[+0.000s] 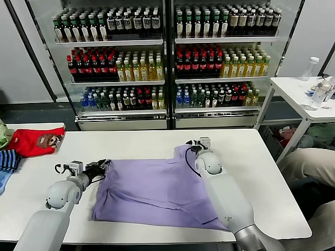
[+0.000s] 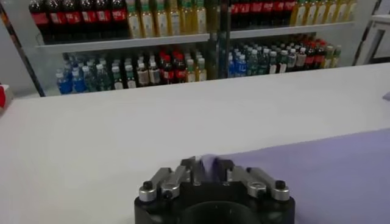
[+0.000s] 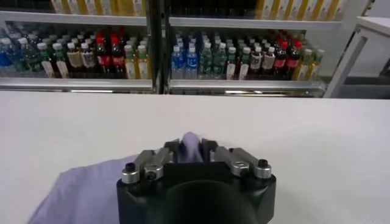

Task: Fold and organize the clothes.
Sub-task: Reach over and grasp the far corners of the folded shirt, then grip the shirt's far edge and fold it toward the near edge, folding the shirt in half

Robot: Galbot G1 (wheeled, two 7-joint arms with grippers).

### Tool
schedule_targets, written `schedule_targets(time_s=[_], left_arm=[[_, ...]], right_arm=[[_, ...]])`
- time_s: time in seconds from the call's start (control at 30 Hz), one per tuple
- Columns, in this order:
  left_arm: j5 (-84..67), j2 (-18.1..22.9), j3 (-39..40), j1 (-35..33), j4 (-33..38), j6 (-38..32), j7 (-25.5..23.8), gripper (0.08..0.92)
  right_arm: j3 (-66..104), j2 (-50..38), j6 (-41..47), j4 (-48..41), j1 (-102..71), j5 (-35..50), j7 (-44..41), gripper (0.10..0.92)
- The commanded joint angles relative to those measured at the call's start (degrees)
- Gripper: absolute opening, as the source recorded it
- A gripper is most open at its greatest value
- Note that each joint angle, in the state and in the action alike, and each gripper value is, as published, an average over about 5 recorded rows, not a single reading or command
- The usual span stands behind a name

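Note:
The robot's right gripper will release the shirt's pinched far corner about halfway down the shirt's side edge (image 1: 219, 181), beneath the right gripper's own arm.
The clothes, a lavender T-shirt (image 1: 157, 191), lie spread on the white table (image 1: 261, 172), plain side up. My left gripper (image 1: 100, 168) is at the shirt's far left corner, shut on a pinch of the purple cloth (image 2: 304, 164) that rises between its fingers (image 2: 194, 168). My right gripper (image 1: 194, 148) sits at the shirt's far right corner. A fold of the shirt (image 3: 79, 192) stands up between its shut fingers (image 3: 172, 149).
A red garment with a cartoon face (image 1: 36, 141) and a blue striped garment (image 1: 8, 159) lie at the table's left end. Drink coolers (image 1: 167, 57) stand behind the table. A small white side table (image 1: 303, 91) with bottles stands at the right.

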State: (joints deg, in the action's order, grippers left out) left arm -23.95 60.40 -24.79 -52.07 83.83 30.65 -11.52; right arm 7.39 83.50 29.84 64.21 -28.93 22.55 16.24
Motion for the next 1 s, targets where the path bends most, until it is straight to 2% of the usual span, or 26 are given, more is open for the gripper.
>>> schedule_targets(time_s=[0.03, 0.13, 0.23, 0.47, 0.7, 1.0], left_arm=[[-0.67, -0.21, -0.24, -0.48, 1.17, -0.69, 0.38, 0.212], [-3.22, -1.14, -0.98, -2.43, 4.32, -1.49, 1.69, 0.135], [-6.08, -2.32, -1.96, -5.9, 9.33, -1.66, 2.95, 0.095], [-7.36, -2.78, -4.17, -13.11, 14.88, -4.1, 3.99, 0.089], [-7.3, -2.64, -6.51, -18.49, 17.36, -6.2, 4.12, 0.089], [-6.61, -2.18, -7.94, -22.21, 19.52, -7.69, 4.24, 0.089]], right_arm=[[-0.27, -0.6, -2.09, 2.79, -0.45, -0.72, -0.7, 0.156], [-1.32, -3.55, -1.71, 10.86, -2.63, 1.2, 0.05, 0.12], [-2.13, -7.96, 0.78, 22.04, -6.62, 5.94, 2.56, 0.118], [0.45, -15.52, 3.28, 39.44, -17.59, 11.65, 5.96, 0.118], [3.61, -18.33, 3.25, 48.41, -27.37, 11.2, 5.94, 0.118], [5.26, -18.58, 2.85, 52.99, -36.47, 7.78, 5.23, 0.118]])
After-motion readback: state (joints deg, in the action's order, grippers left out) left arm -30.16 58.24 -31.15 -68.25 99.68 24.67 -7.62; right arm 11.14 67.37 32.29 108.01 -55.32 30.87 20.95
